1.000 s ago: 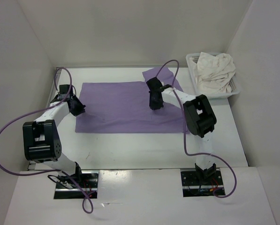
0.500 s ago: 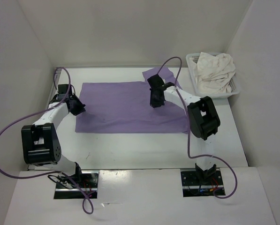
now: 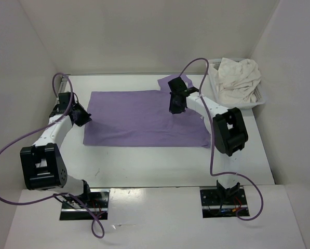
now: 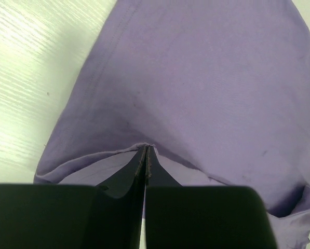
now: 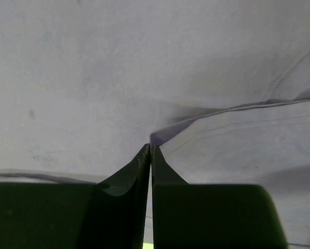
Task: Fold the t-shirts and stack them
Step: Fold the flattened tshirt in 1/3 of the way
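The robot's right gripper pinches the turned-over sleeve while the lavender t-shirt's far edge lies far back, so it should first take the nearer cloth (image 3: 170,137) and drag the lavender t-shirt closer.
The lavender t-shirt (image 3: 139,116) lies spread flat across the middle of the table. My left gripper (image 3: 83,118) is at its left edge. In the left wrist view the left gripper (image 4: 147,150) is shut on a pinch of that hem, and the cloth (image 4: 206,78) pulls up into a small peak. My right gripper (image 3: 174,109) is at the shirt's far right part, beside a turned-over sleeve. In the right wrist view the right gripper (image 5: 151,146) is shut on a raised fold of lavender cloth (image 5: 118,67). The cream white t-shirt (image 3: 238,77) lies crumpled in the basket.
A white mesh basket (image 3: 260,96) stands at the table's far right corner against the wall. White walls enclose the table on the left, back and right. Purple cables loop off both arms.
My right gripper has moved toward the far right and closed on the lavender t-shirt. My left arm has risen slightly, still holding the shirt's edge.
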{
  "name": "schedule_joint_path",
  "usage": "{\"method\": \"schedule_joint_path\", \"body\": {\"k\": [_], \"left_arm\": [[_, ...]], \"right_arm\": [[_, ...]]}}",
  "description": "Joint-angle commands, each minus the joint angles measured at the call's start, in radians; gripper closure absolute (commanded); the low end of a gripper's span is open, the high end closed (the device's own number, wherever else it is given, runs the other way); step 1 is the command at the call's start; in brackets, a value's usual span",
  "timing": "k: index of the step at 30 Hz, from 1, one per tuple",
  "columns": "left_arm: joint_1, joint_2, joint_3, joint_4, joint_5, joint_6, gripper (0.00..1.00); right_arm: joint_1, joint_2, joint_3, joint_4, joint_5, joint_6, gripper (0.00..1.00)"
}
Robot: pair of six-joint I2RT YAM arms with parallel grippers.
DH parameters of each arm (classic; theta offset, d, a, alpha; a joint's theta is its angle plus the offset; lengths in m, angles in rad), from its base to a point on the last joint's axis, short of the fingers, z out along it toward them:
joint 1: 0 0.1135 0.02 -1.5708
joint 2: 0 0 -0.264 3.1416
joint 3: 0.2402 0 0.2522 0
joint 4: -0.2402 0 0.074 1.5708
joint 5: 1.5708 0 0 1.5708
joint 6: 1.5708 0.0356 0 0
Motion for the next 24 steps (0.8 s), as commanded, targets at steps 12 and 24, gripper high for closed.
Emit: {"method": "schedule_joint_path", "body": {"k": [12, 24], "left_arm": [[0.046, 0.107, -0.006, 0.104, -0.053, -0.046, 1.0], [0.055, 0.118, 0.012, 0.105, -0.137, -0.064, 0.84]], "right_arm": [[-0.044, 0.033, 0.033, 0.063, -0.027, 0.003, 0.93], [-0.044, 0.065, 0.091, 0.088, -0.161, 0.031, 0.75]]}}
